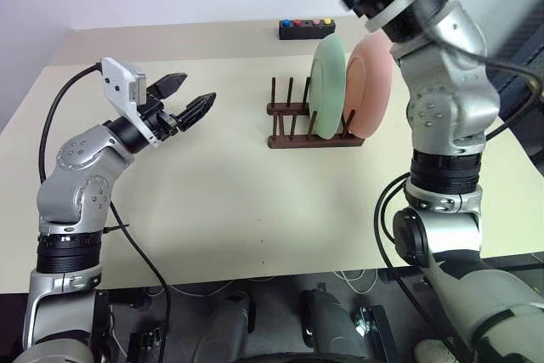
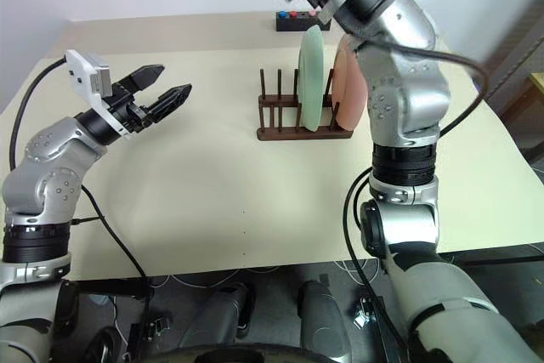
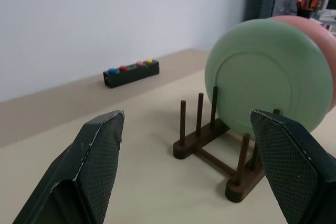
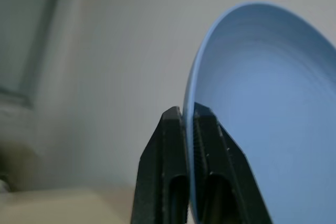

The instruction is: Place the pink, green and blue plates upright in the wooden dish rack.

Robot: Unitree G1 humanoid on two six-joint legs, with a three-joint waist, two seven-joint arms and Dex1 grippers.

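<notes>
I will use my right gripper to set the blue plate down between the bare end pegs farthest from the pink plate point(image 1: 286, 133).
The green plate point(image 1: 327, 82) and the pink plate point(image 1: 371, 91) stand upright side by side at the right end of the wooden dish rack point(image 1: 293, 129); the rack's left pegs are bare. My right gripper point(image 4: 188, 111) is raised high above the rack and is shut on the rim of the blue plate point(image 4: 262, 108). My left gripper point(image 1: 197, 88) hovers over the table left of the rack, open and empty, pointing toward the rack.
A black box with coloured buttons point(image 1: 308, 28) lies behind the rack near the table's far edge. The beige table point(image 1: 246, 201) extends wide in front of the rack. Cables hang below its front edge.
</notes>
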